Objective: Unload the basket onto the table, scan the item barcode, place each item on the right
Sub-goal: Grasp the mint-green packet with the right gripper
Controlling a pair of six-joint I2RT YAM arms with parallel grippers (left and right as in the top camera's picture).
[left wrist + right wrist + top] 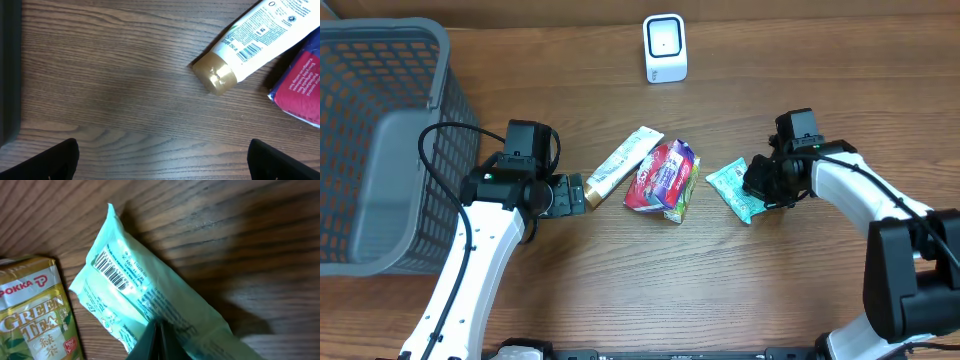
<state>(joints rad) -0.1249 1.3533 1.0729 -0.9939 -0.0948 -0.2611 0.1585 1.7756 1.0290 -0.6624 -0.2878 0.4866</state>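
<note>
The packet's flat side is under my right gripper's shut fingers, so I need to open them and pinch the packet's end (pixel 232 347) away from the barcode before scanning.
A pale green snack packet (pixel 728 186) lies right of centre, and my right gripper (pixel 758 184) is shut on its right end. The right wrist view shows the packet (pixel 135 287) with its barcode (pixel 114 272) facing up and the closed fingertips (pixel 159 341) pinching the film. The white scanner (pixel 665 48) stands at the back centre, well apart from the packet. My left gripper (pixel 582 192) is open beside the gold cap (pixel 216 76) of a white tube (pixel 257 37). Bare wood lies between its two fingers (pixel 55 161).
A grey mesh basket (pixel 380 140) fills the left side. The white tube (pixel 623 160), a red pouch (pixel 658 176) and a green tea carton (pixel 682 196) lie together in the middle. The carton (pixel 35 315) sits just left of the packet.
</note>
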